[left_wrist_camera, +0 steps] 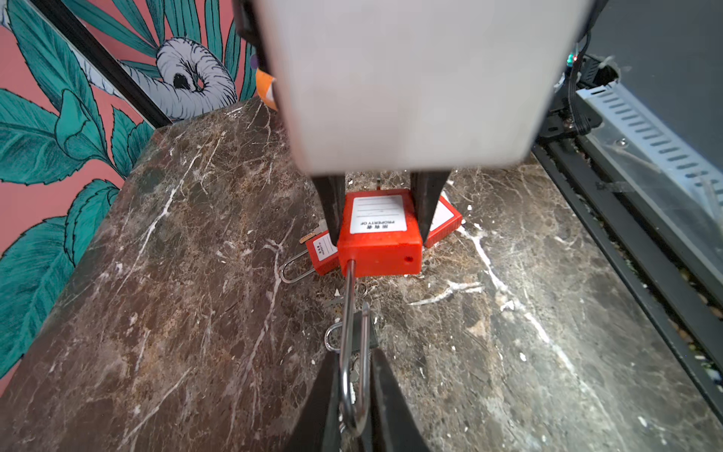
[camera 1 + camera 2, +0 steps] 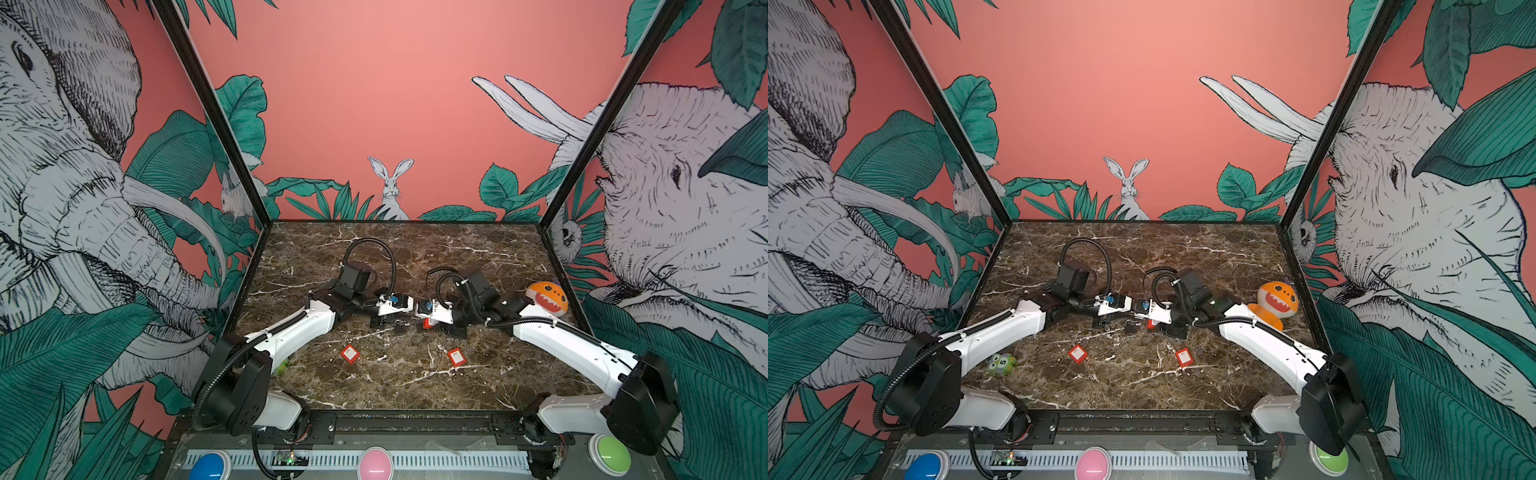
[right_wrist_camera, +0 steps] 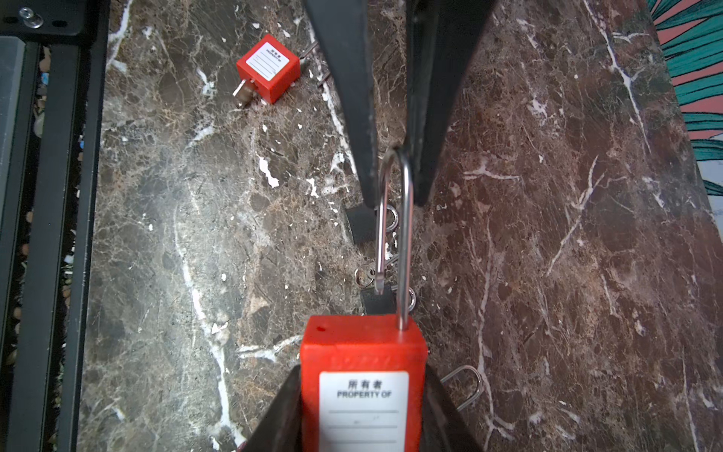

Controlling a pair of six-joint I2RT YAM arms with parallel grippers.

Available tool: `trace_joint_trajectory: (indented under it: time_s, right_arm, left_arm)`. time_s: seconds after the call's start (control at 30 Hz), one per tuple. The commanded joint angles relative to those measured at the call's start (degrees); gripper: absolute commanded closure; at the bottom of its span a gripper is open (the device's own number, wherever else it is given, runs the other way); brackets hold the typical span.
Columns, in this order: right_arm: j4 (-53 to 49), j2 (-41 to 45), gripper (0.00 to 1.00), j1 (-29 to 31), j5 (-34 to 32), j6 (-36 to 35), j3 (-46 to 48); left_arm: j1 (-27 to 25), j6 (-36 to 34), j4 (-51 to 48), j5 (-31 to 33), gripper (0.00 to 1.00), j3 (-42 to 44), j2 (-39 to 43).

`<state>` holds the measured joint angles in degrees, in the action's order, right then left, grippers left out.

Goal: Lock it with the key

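The shackle's loose end is turned away from the hole in the padlock's body, so the robot's right gripper should take the padlock by its label side (image 3: 364, 410) and back to line them up.
A red padlock (image 3: 362, 352) with a white "PROPERTY OF" label is held off the marble table (image 3: 195, 235), my right gripper (image 3: 364, 375) shut on its body. Its long steel shackle (image 3: 405, 235) is open: one leg sits in the body and the free end (image 3: 378, 289) hangs outside it. My left gripper (image 1: 355, 358) is shut on the shackle's loop (image 1: 354, 391), its fingers (image 3: 364, 156) pressing on both sides. Small black padlocks and keys lie on the table under the shackle. In a top view both grippers meet at the padlock (image 2: 426, 323) mid-table.
Two more red padlocks (image 2: 350, 353) (image 2: 456, 357) lie nearer the front edge. An orange shark toy (image 2: 547, 298) stands at the right behind my right arm. A small green toy (image 2: 1003, 365) sits by the left arm. Coloured buttons (image 2: 376, 464) line the front rail.
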<state>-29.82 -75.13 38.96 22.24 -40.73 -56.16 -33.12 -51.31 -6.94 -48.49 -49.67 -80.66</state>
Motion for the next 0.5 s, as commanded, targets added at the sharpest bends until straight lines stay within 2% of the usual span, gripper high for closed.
trace_joint_trajectory:
  time_s: [0.0, 0.1, 0.17, 0.2, 0.3, 0.47]
  right_arm:
    - [2.4, 1.6, 0.80, -0.2, -0.8, -0.5, -1.1]
    - [2.8, 1.2, 0.74, -0.2, -2.1, -0.3, -1.4]
    - [2.6, 1.2, 0.71, -0.2, -2.5, 0.0, -1.7]
    - [2.6, 1.3, 0.67, -0.1, -2.8, -0.2, -1.8]
    - [1.9, 1.6, 0.47, -0.2, -3.2, -0.3, -2.3]
    - [-1.9, 3.3, 0.32, -0.4, -4.9, -1.7, -2.4]
  left_arm:
    - [-0.5, 0.1, -0.2, -1.2, 0.91, 0.6, -0.1]
    - [-0.4, 0.0, -1.6, -2.0, 1.00, -0.1, -0.4]
    - [-0.5, -0.4, -3.0, -2.7, 1.00, -0.6, -0.7]
    - [-0.5, -0.5, -3.3, -3.1, 1.00, -0.9, -0.8]
    - [-0.5, -0.1, -3.3, -4.3, 1.00, -1.0, -1.0]
    - [-0.5, 3.9, 0.7, -7.5, 1.00, -0.4, -0.7]
